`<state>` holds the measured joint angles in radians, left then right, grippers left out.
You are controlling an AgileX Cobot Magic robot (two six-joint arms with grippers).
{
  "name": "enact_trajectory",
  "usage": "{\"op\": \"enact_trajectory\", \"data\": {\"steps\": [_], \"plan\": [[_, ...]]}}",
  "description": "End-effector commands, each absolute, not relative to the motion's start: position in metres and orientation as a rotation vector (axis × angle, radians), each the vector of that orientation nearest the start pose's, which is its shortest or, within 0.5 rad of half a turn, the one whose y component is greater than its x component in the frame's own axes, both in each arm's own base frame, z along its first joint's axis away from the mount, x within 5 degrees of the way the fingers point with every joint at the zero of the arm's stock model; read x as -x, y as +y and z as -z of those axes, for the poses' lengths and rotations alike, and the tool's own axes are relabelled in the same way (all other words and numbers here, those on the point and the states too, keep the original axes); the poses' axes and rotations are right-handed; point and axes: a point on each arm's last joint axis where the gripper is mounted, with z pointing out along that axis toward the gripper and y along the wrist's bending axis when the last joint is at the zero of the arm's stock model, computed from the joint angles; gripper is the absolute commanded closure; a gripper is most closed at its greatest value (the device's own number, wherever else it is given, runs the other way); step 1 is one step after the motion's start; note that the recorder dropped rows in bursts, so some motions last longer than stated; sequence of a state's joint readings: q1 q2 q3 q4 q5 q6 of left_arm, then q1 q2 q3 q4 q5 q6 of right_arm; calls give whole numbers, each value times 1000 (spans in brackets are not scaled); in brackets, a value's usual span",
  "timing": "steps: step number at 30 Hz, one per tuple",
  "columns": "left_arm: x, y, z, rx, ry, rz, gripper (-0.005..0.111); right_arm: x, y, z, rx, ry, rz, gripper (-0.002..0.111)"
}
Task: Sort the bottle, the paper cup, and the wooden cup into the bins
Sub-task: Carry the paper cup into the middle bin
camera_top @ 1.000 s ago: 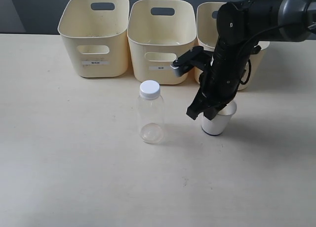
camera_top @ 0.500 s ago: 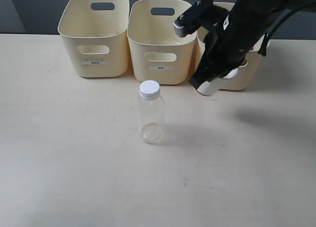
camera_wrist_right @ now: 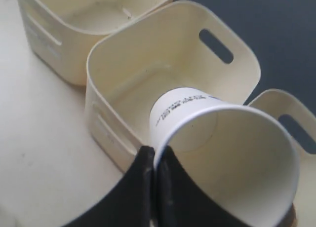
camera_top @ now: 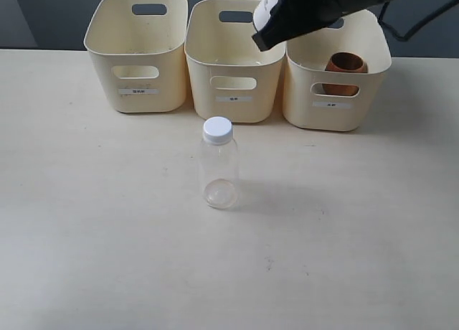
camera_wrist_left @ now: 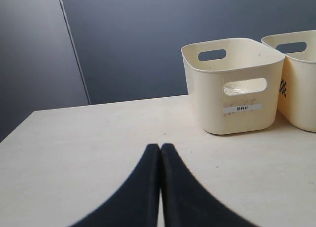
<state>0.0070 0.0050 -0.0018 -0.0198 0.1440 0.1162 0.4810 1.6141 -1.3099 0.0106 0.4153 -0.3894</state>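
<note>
Next, my right gripper lets go of the white paper cup above the bottom of the middle bin [camera_top: 234,66] [camera_wrist_right: 148,94], and the cup will drop in behind that bin's front handle.
The clear bottle [camera_top: 219,165] with a white cap stands upright on the table in front of the middle bin [camera_top: 202,77]. My right gripper [camera_wrist_right: 155,155] is shut on the rim of the white paper cup [camera_wrist_right: 222,148], one finger inside and one outside. The cup [camera_top: 267,7] hangs tilted above the middle bin [camera_wrist_right: 143,49]. The wooden cup [camera_top: 346,72] sits inside the right bin [camera_top: 301,104]. The left bin [camera_top: 107,79] holds nothing I can see. My left gripper [camera_wrist_left: 160,147] is shut on nothing, low over the table short of the left bin [camera_wrist_left: 232,113].
The three bins stand in a row along the table's far edge, against a dark wall. My right arm [camera_top: 323,7] reaches over the middle and right bins from the upper right. My left gripper does not show in the exterior view.
My right gripper has lifted the paper cup off the table beside the bottle and carried it up and back over the middle bin. The wooden cup in the right bin has come into view.
</note>
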Motion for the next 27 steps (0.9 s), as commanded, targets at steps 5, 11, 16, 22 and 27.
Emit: {"op": "enact_trajectory", "data": {"steps": [5,11,16,22,27], "plan": [[-56,0,-201,-72,1617,-76,107,-360,187,-299,868,1890,-63,109],[-56,0,-201,-72,1617,-76,107,-389,202,-282,890,1935,-61,109],[-56,0,-201,-75,1617,-80,107,-408,212,-276,911,1980,-60,109],[-56,0,-201,-75,1617,-80,107,-425,221,-277,977,2098,-44,109],[-56,0,-201,-77,1617,-81,107,-434,225,-279,1016,2180,-40,109]]}}
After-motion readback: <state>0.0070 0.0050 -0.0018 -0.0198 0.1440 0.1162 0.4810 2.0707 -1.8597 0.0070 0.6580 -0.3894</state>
